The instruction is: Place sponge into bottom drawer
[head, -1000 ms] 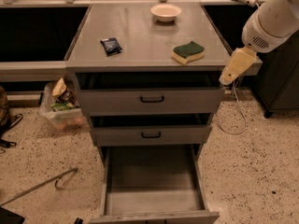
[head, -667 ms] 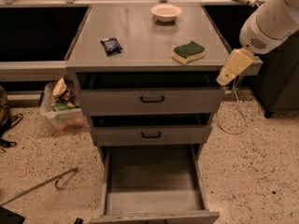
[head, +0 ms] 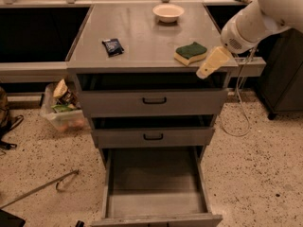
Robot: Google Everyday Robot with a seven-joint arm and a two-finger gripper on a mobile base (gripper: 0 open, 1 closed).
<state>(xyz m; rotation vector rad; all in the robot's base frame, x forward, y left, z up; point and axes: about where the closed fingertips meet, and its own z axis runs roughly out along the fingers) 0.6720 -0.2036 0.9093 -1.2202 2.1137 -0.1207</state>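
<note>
Next, my gripper goes to the sponge at the cabinet top's front edge to grip the middle of its dark green top point(head: 191, 52).
The sponge point(head: 191, 52), pale yellow with a dark green top, lies on the grey cabinet top point(head: 142, 37) near its front right corner. The bottom drawer point(head: 155, 188) is pulled out wide below, and its flat grey floor is bare. My gripper point(head: 208, 66) is at the end of the white arm, low at the cabinet's front right edge, just right of the sponge and slightly in front of it. It holds nothing that I can see.
A small dark blue packet point(head: 113, 46) lies on the left of the cabinet top and a white bowl point(head: 168, 13) stands at the back. The two upper drawers point(head: 154, 100) are slightly ajar. A plastic bin point(head: 64, 110) sits on the floor at the left, and a cable point(head: 239, 112) hangs at the right.
My gripper has moved left and a little toward the sponge along the cabinet's front right edge. The sponge and drawers have not moved.
</note>
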